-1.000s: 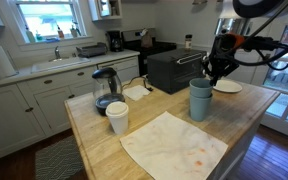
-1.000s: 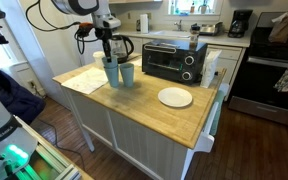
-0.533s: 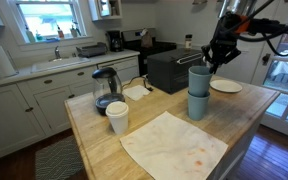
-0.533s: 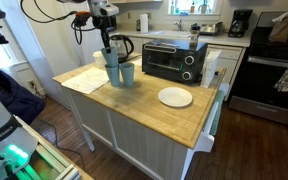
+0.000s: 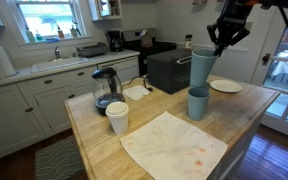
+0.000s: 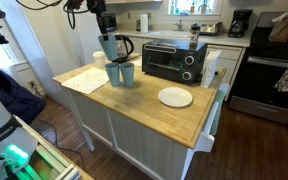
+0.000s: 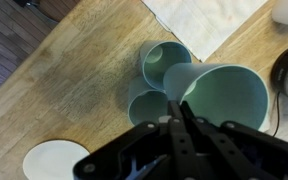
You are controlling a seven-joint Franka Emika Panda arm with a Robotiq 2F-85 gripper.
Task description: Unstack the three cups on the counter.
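Observation:
The teal cup in my gripper should be released on the bare wood [image 5: 228, 115] [image 7: 106, 69] between the front standing cup and the edge of the counter.
My gripper [image 5: 224, 40] is shut on the rim of one teal cup [image 5: 203, 65] and holds it in the air above the wooden counter [image 5: 92, 140]. In the wrist view the held cup [image 7: 222, 95] fills the right side, with the fingers [image 7: 180, 120] pinching its wall. Two more teal cups stand upright side by side on the counter below it [image 7: 166, 62] [image 7: 146, 105]. An exterior view shows the gripper [image 6: 104, 27], the held cup [image 6: 109, 47] and both standing cups [image 6: 113, 74] [image 6: 127, 73]. In another exterior view only one standing cup [image 5: 198, 102] shows clearly.
A white paper cup [image 5: 117, 116], a stained cloth [image 5: 174, 145] and a glass kettle [image 5: 105, 88] sit on the counter. A black toaster oven [image 6: 174, 60] stands behind the cups. A white plate [image 6: 175, 97] lies to the side, also in the wrist view [image 7: 54, 160].
My gripper has risen with the teal cup, lifting it clear out of the cup it was nested in. The other cups stayed on the counter.

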